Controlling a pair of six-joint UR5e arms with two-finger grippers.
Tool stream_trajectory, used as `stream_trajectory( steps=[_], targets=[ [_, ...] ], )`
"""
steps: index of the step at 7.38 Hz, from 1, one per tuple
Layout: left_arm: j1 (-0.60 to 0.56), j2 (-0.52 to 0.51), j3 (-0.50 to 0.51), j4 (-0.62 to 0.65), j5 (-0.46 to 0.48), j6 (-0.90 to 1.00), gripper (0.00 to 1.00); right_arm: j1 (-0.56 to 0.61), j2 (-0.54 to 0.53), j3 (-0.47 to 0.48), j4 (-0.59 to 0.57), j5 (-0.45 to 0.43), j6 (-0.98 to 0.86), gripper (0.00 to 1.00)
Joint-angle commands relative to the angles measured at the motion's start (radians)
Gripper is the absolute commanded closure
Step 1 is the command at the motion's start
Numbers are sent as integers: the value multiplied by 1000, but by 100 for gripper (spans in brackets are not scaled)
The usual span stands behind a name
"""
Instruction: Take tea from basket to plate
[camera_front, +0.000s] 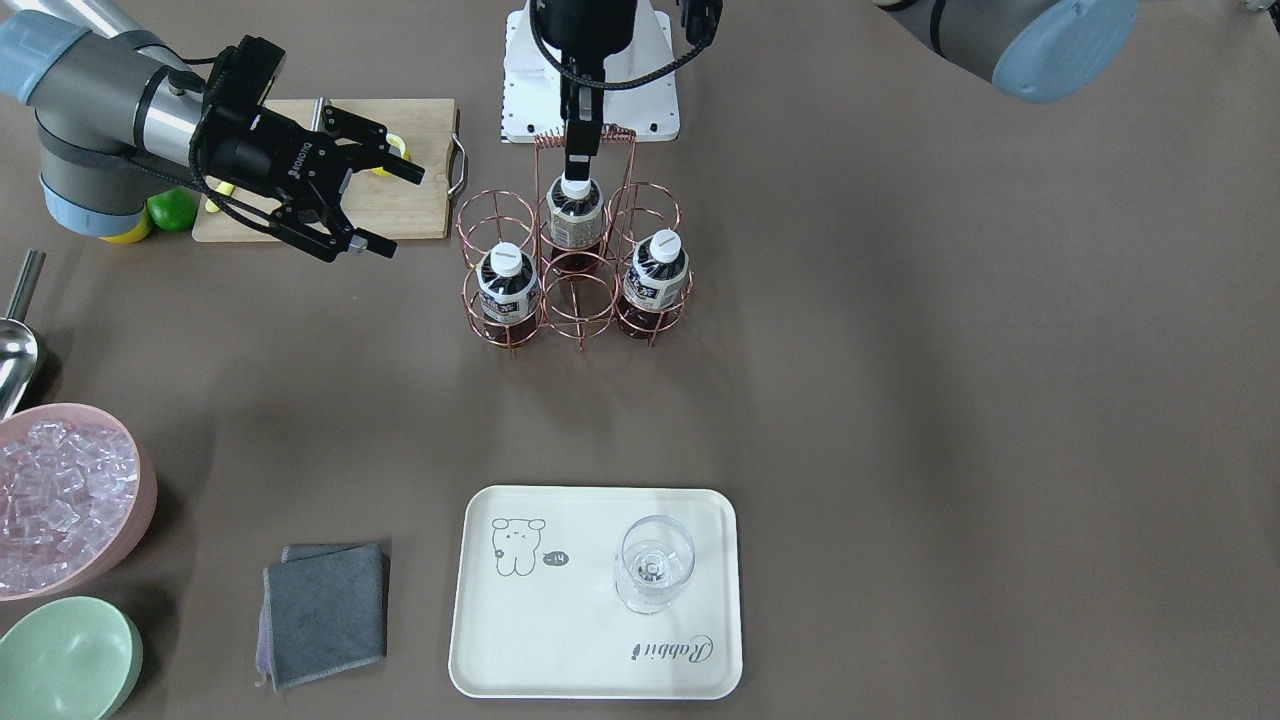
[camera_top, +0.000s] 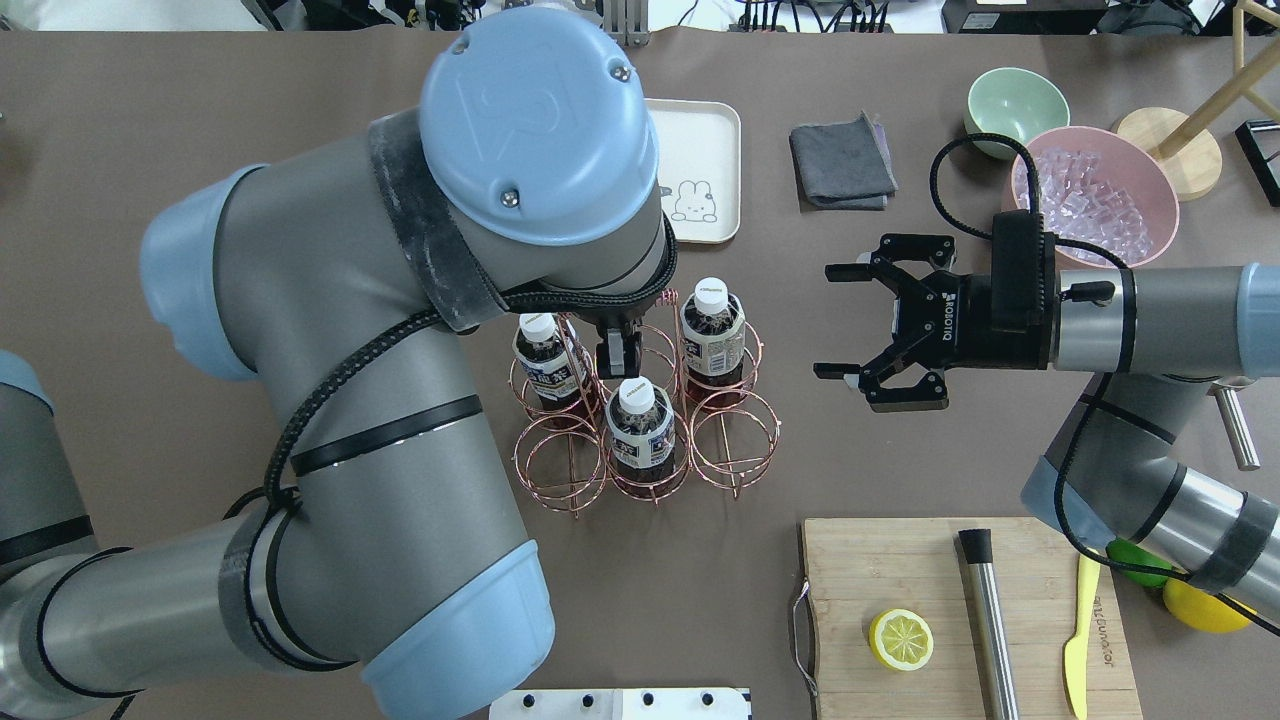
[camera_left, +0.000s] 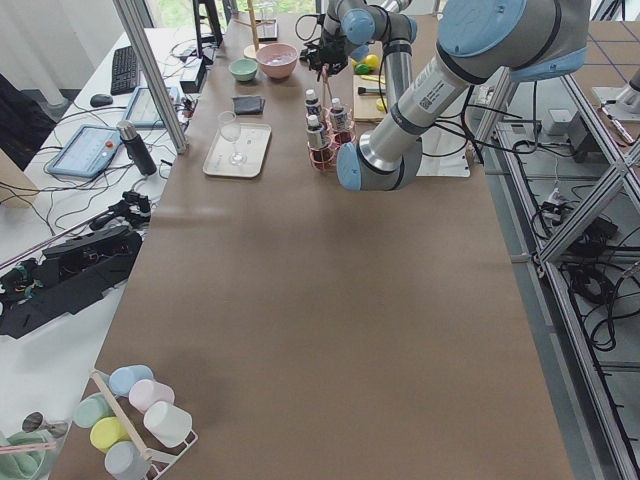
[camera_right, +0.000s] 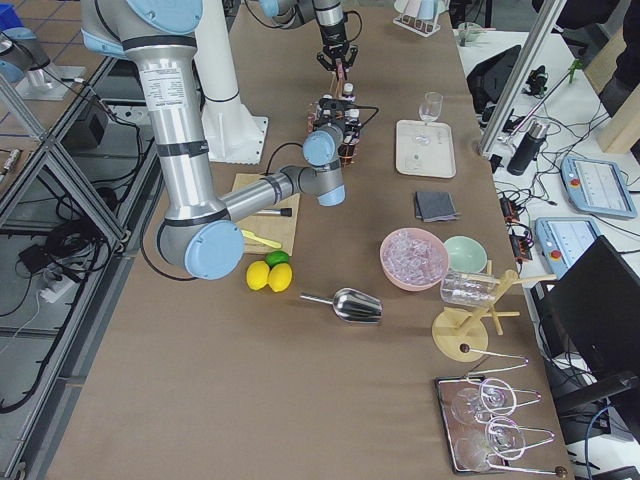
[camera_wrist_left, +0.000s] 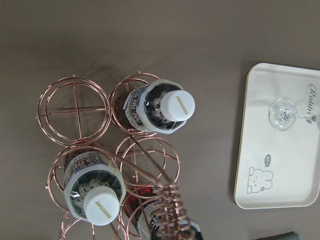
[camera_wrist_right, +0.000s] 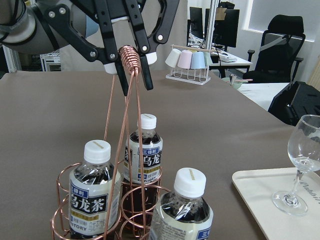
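Observation:
My right gripper should grip the neck of the tea bottle (camera_front: 507, 276) (camera_wrist_right: 189, 199) nearest the cutting board just under its white cap.
The copper wire basket (camera_wrist_left: 74, 111) stands mid-table with three tea bottles in it (camera_front: 575, 215) (camera_front: 505, 290) (camera_front: 655, 275). My left gripper (camera_wrist_right: 134, 80) hangs straight above it, fingers pressed on both sides of the coiled top of the basket's handle (camera_wrist_right: 129, 55). My right gripper (camera_top: 840, 330) is open and empty. It lies level, to the robot's right of the basket, and points at the bottles. The cream plate (camera_front: 560, 640) lies beyond the basket on the far side from the robot, with a clear stemmed glass (camera_front: 655, 565) on it.
A pink bowl of ice (camera_front: 60, 500), a green bowl (camera_front: 65, 660) and a grey cloth (camera_front: 325, 610) sit near the plate. A cutting board (camera_top: 900, 570) with a lemon half (camera_top: 900, 640) lies below my right arm. A metal scoop (camera_front: 15, 350) is at the table's right end.

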Motion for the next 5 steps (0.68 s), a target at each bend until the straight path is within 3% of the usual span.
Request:
stream_trajectory(
  steps=[1, 5],
  targets=[
    [7, 14, 2, -2, 1, 0, 100, 0, 1, 2, 1, -4, 14, 0],
    [16, 9, 6, -8, 1, -1, 100, 0, -10, -1, 16, -5, 14, 0]
  ],
)
